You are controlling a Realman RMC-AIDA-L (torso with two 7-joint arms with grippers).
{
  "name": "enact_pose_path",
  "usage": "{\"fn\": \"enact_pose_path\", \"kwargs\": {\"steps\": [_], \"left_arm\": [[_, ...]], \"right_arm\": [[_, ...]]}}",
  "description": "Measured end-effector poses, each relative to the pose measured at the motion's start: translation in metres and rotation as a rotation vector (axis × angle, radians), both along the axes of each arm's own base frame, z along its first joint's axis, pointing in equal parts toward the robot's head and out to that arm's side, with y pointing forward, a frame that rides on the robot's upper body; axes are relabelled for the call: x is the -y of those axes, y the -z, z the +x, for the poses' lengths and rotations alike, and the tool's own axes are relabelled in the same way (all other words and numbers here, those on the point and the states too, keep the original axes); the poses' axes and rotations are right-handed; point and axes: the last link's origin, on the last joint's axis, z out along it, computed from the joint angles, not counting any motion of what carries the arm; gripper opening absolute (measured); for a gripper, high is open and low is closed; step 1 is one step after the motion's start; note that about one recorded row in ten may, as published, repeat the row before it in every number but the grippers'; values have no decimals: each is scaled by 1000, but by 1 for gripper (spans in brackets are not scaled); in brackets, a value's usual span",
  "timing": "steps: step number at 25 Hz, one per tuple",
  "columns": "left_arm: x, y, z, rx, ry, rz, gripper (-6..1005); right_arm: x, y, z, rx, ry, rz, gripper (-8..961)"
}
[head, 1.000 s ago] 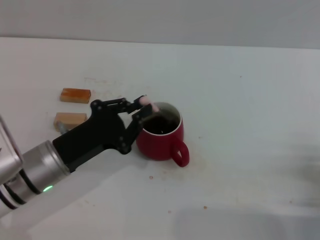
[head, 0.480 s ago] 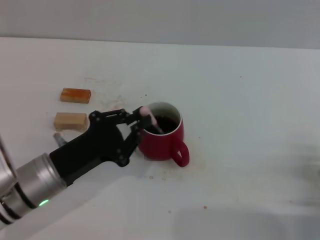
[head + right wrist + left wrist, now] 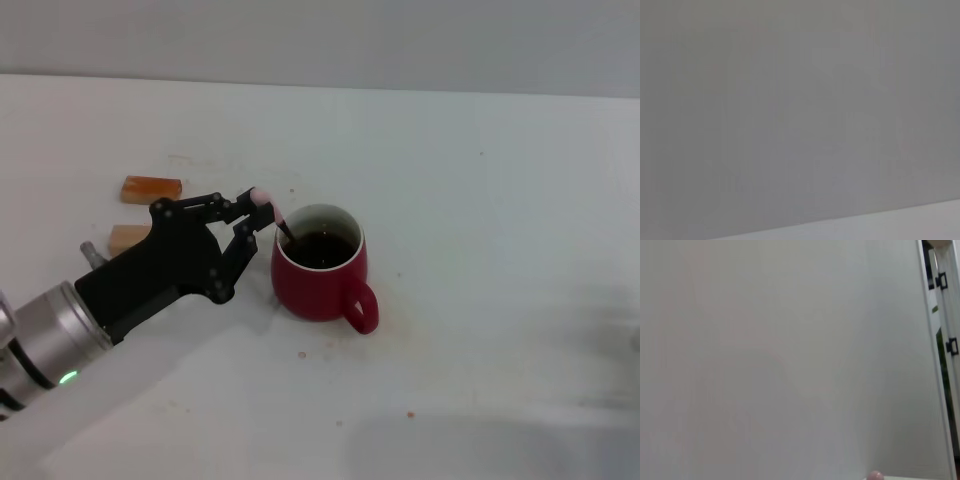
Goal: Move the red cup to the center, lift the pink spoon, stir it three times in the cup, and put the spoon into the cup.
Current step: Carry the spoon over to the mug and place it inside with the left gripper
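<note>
The robot's left gripper will release the pink spoon in the red cup (image 3: 280, 247), against the cup's rim on the side facing the wooden blocks.
The red cup (image 3: 320, 268) stands upright near the middle of the white table, its handle toward the front right and dark liquid inside. My left gripper (image 3: 252, 215) is just left of the cup's rim and is shut on the pink spoon (image 3: 268, 204). The spoon's pink handle end sticks up between the fingers, and its dark neck slants down over the left rim into the liquid. The handle tip also shows in the left wrist view (image 3: 875, 475). The spoon's bowl is hidden in the cup. My right gripper is out of view.
Two wooden blocks lie at the left: an orange one (image 3: 151, 189) and a tan one (image 3: 128, 238), partly behind my left arm. A few small crumbs lie in front of the cup. Both wrist views face a blank wall.
My left gripper has swung the spoon from the cup's far rim toward its near left side, then a little left. The cup has stayed put.
</note>
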Motion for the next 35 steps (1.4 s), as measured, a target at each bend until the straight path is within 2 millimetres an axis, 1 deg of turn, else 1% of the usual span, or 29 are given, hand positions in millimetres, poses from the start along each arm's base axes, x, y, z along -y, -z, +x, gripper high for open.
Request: {"fn": "enact_pose_path", "kwargs": {"steps": [6,7,8,13,15,17,18,19,21,22,24,26,29,32,35], "left_arm": [[-10,5,14,1,38,-7,130],[-9,9,19,6,56,-25,130],[-9,9,19,6,56,-25,130],[-1,25,27,6,75,-77,130],[4,27,24,4,67,-79,131],[9,26,15,-8,40,-70,131],[9,26,15,-8,40,-70,131],[11,24,4,-30,0,-58,131],[10,22,-2,-45,-26,-47,131],[8,18,-9,-64,-51,-28,131],[6,16,-10,-72,-55,-23,131],[-2,14,-9,-89,-53,-12,130],[-14,17,-1,-107,-38,-10,128],[-24,23,8,-129,-24,-19,127],[-27,31,15,-131,-24,-31,125]], "right_arm": [[-1,-1,-1,0,-8,4,0],[-2,-1,-1,1,-8,4,0],[-2,-1,-1,1,-8,4,0],[-2,-1,-1,0,-8,4,0],[-2,-1,-1,-1,-7,2,0],[-2,0,-2,-3,-6,1,0],[-2,0,-2,-3,-5,1,0],[-2,0,-2,-4,-5,1,0],[-1,0,-1,-3,-2,1,0],[-1,0,-1,-3,0,1,0],[-1,0,0,-4,2,1,0],[-1,0,0,-5,2,1,0],[-2,0,-1,-5,0,2,0],[-2,0,-1,-7,-2,2,0],[-2,0,-1,-8,-1,3,0]]}}
